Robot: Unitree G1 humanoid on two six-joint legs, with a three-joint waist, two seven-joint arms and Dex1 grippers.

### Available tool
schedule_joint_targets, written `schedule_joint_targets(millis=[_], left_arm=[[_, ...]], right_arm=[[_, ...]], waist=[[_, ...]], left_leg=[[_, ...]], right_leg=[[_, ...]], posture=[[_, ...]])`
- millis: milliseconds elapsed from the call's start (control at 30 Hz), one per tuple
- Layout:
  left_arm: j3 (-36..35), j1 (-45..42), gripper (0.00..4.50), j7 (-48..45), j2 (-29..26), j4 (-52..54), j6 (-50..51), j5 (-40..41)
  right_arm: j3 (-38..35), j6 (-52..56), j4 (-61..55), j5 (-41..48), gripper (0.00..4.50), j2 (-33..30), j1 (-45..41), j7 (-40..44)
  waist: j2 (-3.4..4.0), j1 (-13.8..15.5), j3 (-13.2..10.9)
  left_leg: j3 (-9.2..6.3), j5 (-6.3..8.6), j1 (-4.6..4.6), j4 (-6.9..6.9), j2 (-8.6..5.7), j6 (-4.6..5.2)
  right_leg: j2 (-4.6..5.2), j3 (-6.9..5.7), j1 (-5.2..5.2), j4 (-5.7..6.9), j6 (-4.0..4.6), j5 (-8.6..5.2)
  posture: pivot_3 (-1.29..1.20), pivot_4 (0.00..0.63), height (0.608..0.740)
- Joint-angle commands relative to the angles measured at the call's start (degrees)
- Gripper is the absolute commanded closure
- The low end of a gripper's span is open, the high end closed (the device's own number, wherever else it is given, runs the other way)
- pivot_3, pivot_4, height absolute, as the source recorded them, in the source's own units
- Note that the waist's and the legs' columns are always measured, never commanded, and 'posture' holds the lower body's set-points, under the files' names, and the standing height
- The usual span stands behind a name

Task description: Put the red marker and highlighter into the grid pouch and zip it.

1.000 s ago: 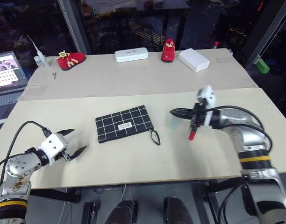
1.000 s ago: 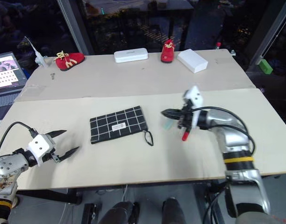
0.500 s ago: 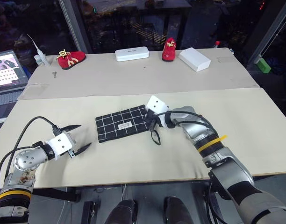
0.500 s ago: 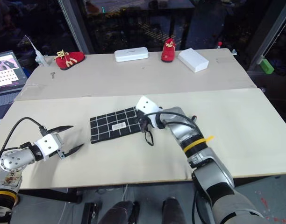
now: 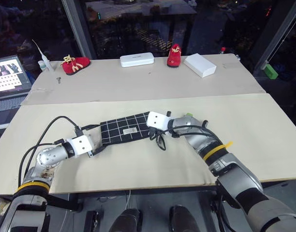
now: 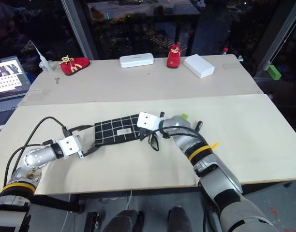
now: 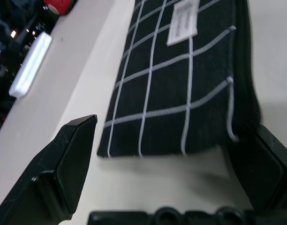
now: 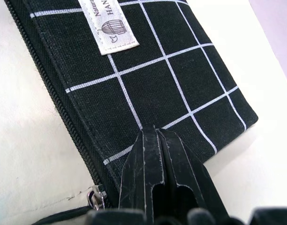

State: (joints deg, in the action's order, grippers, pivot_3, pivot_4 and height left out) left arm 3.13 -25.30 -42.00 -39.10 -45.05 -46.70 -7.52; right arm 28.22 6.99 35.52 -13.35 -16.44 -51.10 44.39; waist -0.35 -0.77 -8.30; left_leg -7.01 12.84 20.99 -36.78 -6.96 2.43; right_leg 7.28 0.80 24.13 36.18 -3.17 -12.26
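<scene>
The fabric beside the zipper slider is held shut in my right gripper, so my left gripper needs to clamp the pouch before I take the cord pull [image 8: 64, 215] with my right gripper.
The grid pouch [image 5: 125, 128] lies flat in the middle of the near table, label up, with its black cord pull [image 5: 161, 142] trailing off its right end. My left gripper [image 5: 100, 144] is open, one finger on each side of the pouch's left end [image 7: 181, 84]; one fingertip [image 7: 270, 173] touches a corner. My right gripper [image 5: 150, 130] is shut with nothing between its fingers, and its tips rest on the fabric [image 8: 150, 129] beside the zipper slider [image 8: 93, 199]. The highlighter's green cap [image 6: 184, 116] peeks out behind my right forearm. The red marker is hidden.
Two red shoe-shaped objects [image 5: 74, 64] [image 5: 174, 54] and two white boxes [image 5: 136, 59] [image 5: 200, 65] sit on the far table. A laptop [image 5: 10, 77] stands at the far left. A green block [image 5: 270, 71] lies beyond the right edge.
My left gripper has moved right, up to the pouch's left end. A second ago my right gripper was shut above the red marker, to the right of the pouch; it swung left onto the zipper end without it.
</scene>
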Motion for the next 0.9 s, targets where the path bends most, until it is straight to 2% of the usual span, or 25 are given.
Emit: schedule_joint_targets(millis=[33,267,333,367,400,600,700,733,800,900], left_arm=[[2.96,-3.4,0.0,2.34,1.58,-5.35,-3.45,-3.72],[5.69,-6.96,0.0,2.44,3.77,-10.84,-6.87,-4.5],[5.98,-7.34,0.52,1.8,4.05,-11.83,-7.25,-3.97],[6.11,-7.46,0.59,1.51,4.16,-12.14,-7.44,-3.72],[6.19,-7.56,1.1,1.31,4.25,-12.38,-7.6,-3.5],[5.41,-7.14,3.31,-2.22,5.9,-12.14,-6.54,0.44],[4.63,-6.39,4.23,-5.0,6.73,-10.37,-4.1,3.51],[4.51,-6.07,4.43,-5.85,6.81,-9.68,-3.15,4.2],[4.43,-5.18,4.43,-7.71,6.83,-7.86,-0.73,5.41],[4.14,-3.29,4.5,-9.83,6.68,-4.46,2.45,7.33]], right_arm=[[-0.77,0.47,1.74,-1.38,4.46,-0.39,-0.11,0.02],[-1.48,0.91,1.02,-1.26,4.46,-0.61,0.58,0.36],[-1.82,0.98,1.22,-1.14,4.5,-0.54,0.49,0.36],[-1.93,0.93,1.3,-1.11,4.5,-0.59,0.44,0.48],[-1.97,0.84,1.36,-1.11,4.5,-0.63,0.38,0.65],[-3.54,0.45,1.6,0.43,4.5,-0.33,0.3,1.83],[-4.42,0.58,2.68,0.95,4.5,-0.09,-0.17,2.0],[-4.8,0.61,3.25,1.21,4.5,0.02,-0.42,2.06],[-5.55,0.28,4.63,1.5,4.5,0.18,-1.07,2.03],[-9.17,1.61,6.03,4.94,3.75,1.23,-2.66,2.7]], waist=[[-0.01,0.11,0.0],[-0.02,0.13,0.03],[-0.03,0.16,0.03],[-0.03,0.16,0.03],[-0.02,0.16,0.03],[-0.03,0.1,0.03],[-0.02,0.04,0.03],[-0.02,0.03,0.03],[-0.02,-0.03,0.03],[-0.02,-0.21,0.03]], left_leg=[[-0.01,0.0,0.0,0.0,0.0,0.0],[-0.02,0.0,0.07,-0.01,-0.03,0.01],[-0.03,0.0,0.08,-0.01,-0.03,0.01],[-0.03,0.0,0.08,-0.01,-0.04,0.01],[-0.03,0.0,0.08,-0.01,-0.05,0.01],[-0.04,0.0,0.12,-0.01,-0.05,0.01],[-0.03,0.01,0.16,-0.01,-0.05,0.03],[-0.03,0.01,0.18,-0.01,-0.05,0.03],[-0.03,0.02,0.19,-0.01,-0.06,0.04],[-0.02,0.02,0.19,-0.01,-0.05,0.04]], right_leg=[[0.0,-0.01,0.0,0.0,0.0,0.0],[0.01,-0.01,0.01,0.0,-0.01,0.0],[0.01,-0.01,0.02,0.0,-0.01,0.0],[0.01,-0.01,0.02,-0.01,-0.01,0.0],[0.02,-0.01,0.02,0.0,-0.01,0.0],[0.01,-0.02,0.02,-0.01,-0.02,-0.01],[0.02,-0.01,0.02,-0.01,-0.03,-0.01],[0.02,-0.01,0.02,-0.01,-0.03,-0.01],[0.02,0.0,0.02,-0.02,-0.03,-0.01],[0.02,0.01,0.01,-0.01,-0.03,-0.01]], posture=[[0.0,0.15,0.74],[0.0,0.15,0.74],[0.0,0.15,0.74],[0.0,0.15,0.74],[0.0,0.15,0.74],[0.0,0.15,0.74],[0.0,0.15,0.74],[0.0,0.15,0.74],[0.0,0.15,0.74],[0.0,0.15,0.74]])
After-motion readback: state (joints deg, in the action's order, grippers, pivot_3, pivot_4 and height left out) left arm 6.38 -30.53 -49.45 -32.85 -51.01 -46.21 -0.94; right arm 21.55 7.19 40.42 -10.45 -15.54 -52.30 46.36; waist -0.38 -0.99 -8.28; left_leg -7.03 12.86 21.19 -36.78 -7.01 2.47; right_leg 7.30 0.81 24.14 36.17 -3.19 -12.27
